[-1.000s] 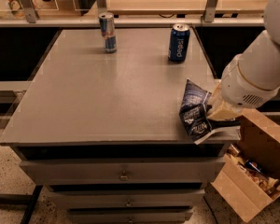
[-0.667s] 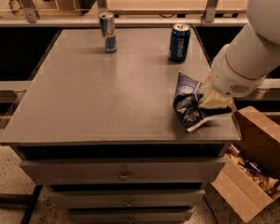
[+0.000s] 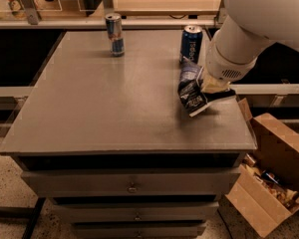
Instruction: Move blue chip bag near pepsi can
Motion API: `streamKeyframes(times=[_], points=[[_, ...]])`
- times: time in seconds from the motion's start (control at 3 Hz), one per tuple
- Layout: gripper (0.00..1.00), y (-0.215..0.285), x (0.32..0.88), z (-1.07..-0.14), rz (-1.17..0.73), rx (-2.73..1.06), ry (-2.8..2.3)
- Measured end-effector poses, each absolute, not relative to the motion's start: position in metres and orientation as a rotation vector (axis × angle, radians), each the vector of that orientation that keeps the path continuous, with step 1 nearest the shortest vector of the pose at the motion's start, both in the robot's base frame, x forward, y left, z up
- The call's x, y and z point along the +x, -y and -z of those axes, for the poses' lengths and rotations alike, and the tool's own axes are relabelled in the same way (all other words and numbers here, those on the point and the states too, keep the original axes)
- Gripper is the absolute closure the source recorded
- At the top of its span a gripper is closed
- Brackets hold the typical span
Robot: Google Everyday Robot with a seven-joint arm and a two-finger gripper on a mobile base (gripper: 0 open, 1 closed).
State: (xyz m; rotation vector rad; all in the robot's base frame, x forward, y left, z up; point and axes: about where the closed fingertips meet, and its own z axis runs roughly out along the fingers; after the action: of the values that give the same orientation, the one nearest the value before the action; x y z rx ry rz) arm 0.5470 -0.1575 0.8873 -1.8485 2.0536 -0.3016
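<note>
Next, the gripper releases the blue chip bag on the grey table (image 3: 208, 75) just in front of the pepsi can.
The blue chip bag (image 3: 191, 87), crumpled navy foil with pale print, is held just above the grey table (image 3: 104, 98) at its right side. My gripper (image 3: 209, 89) is shut on the bag's right edge, under the big white arm (image 3: 249, 29). The pepsi can (image 3: 191, 43), dark blue with white lettering and a silver top, stands upright just behind the bag at the table's far right. The bag's top overlaps the lower part of the can.
A slim silver-and-blue can (image 3: 114, 34) stands at the far middle of the table. An open cardboard box (image 3: 269, 178) of clutter sits on the floor to the right. Drawers (image 3: 132, 185) run below the tabletop. A rail and shelving line the back.
My arm has carried the chip bag from the table's front right edge back toward the pepsi can. Both cans stayed put.
</note>
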Motion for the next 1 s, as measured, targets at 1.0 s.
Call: streamKeyframes(times=[1.0], points=[[1.00,0.178,0.603,-0.896,0.391,-1.783,-2.068]])
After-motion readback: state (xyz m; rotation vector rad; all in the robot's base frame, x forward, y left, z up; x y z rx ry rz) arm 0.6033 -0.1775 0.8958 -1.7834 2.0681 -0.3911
